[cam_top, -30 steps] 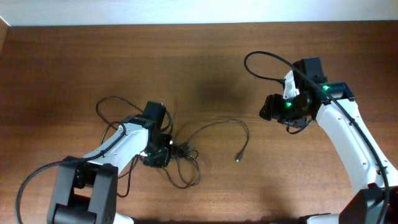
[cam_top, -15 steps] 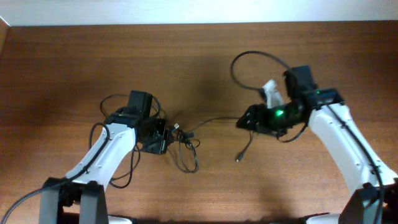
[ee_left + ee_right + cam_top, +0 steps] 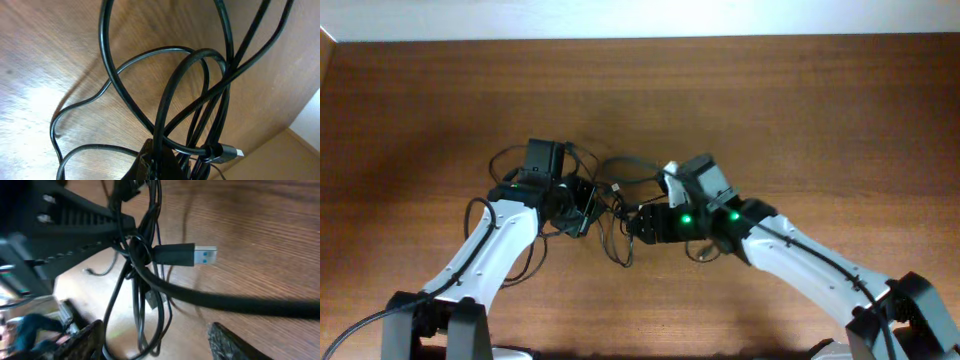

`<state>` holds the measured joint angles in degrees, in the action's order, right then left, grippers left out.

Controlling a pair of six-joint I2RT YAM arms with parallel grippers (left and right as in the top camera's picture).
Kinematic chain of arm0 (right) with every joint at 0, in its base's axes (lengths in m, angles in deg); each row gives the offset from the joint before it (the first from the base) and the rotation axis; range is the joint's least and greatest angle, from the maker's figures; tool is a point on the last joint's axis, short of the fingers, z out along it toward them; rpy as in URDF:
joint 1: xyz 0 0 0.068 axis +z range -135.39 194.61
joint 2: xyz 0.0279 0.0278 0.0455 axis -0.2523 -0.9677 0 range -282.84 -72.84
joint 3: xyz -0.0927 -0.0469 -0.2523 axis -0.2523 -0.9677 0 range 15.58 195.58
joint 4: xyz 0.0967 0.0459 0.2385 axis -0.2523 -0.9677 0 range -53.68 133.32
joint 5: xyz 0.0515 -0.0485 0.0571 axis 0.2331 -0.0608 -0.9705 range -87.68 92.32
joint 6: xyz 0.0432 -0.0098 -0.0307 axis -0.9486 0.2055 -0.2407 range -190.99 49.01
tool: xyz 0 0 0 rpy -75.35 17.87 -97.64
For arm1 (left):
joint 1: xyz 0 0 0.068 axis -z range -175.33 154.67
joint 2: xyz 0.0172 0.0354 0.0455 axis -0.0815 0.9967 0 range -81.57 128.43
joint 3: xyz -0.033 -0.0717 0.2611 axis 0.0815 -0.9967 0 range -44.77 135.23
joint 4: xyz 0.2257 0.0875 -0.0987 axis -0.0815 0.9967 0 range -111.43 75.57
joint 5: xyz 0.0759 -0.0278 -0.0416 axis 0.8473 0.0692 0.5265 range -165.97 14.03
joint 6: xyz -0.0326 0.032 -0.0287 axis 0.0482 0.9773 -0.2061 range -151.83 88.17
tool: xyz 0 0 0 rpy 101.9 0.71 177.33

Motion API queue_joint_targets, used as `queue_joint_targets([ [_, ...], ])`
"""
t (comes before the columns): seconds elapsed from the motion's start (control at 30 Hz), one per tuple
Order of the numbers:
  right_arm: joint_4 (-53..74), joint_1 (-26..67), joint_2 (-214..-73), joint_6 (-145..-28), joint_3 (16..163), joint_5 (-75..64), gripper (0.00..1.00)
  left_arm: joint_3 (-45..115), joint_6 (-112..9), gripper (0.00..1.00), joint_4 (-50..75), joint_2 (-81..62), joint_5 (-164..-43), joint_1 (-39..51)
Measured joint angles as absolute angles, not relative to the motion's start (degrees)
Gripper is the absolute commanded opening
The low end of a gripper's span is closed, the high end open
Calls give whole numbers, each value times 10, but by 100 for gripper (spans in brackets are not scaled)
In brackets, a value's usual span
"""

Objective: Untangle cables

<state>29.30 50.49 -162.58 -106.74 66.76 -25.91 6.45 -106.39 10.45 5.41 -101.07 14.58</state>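
My left gripper is going to release the two strands of cable above the wooden table (image 3: pixel 604 200), to the left of the knotted bundle.
The cables (image 3: pixel 616 202) are a knotted bundle of thin black cords hanging between my two grippers at the table's middle. My left gripper (image 3: pixel 578 208) is shut on the cables; in the left wrist view its fingers (image 3: pixel 167 165) pinch several looped strands (image 3: pixel 165 100), and a USB plug (image 3: pixel 226 150) sticks out to the right. My right gripper (image 3: pixel 636 223) is open just right of the bundle. In the right wrist view its fingers (image 3: pixel 157 341) are spread wide around hanging strands (image 3: pixel 142 305), below a blue-tipped USB plug (image 3: pixel 184 255).
The left gripper's black body (image 3: pixel 65 217) fills the upper left of the right wrist view. Thicker arm cables loop beside the left arm (image 3: pixel 480 212). A loose cord end (image 3: pixel 704 250) lies under the right arm. The white wall edge (image 3: pixel 640 18) borders the wooden table's back.
My right arm has swung far left across the table to the bundle. My left gripper has moved up and back with the cables in it.
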Motion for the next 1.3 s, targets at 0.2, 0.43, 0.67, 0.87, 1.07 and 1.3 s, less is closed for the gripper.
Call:
queue_joint_targets([
  [0.2, 327, 530, -1626, -1144, 667, -147, 24, 65, -1063, 0, 67, 54, -1011, 198],
  [0.43, 333, 525, -1641, -1171, 668, -111, 4, 65, -989, 0, 44, 54, -1028, 211],
  [0.67, 331, 435, -1581, -1117, 667, -209, 4, 75, -790, 0, 6, 52, -1075, 226],
  [0.87, 374, 382, -1573, -1097, 664, -239, 4, 80, -606, 0, -97, 46, -1185, 239],
  [1.07, 300, 393, -1567, -1084, 677, -195, 4, 71, -498, 0, -160, 61, -1312, 226],
  [1.3, 189, 403, -1554, -1082, 717, -154, 4, 58, -547, 0, -204, 69, -1396, 146],
])
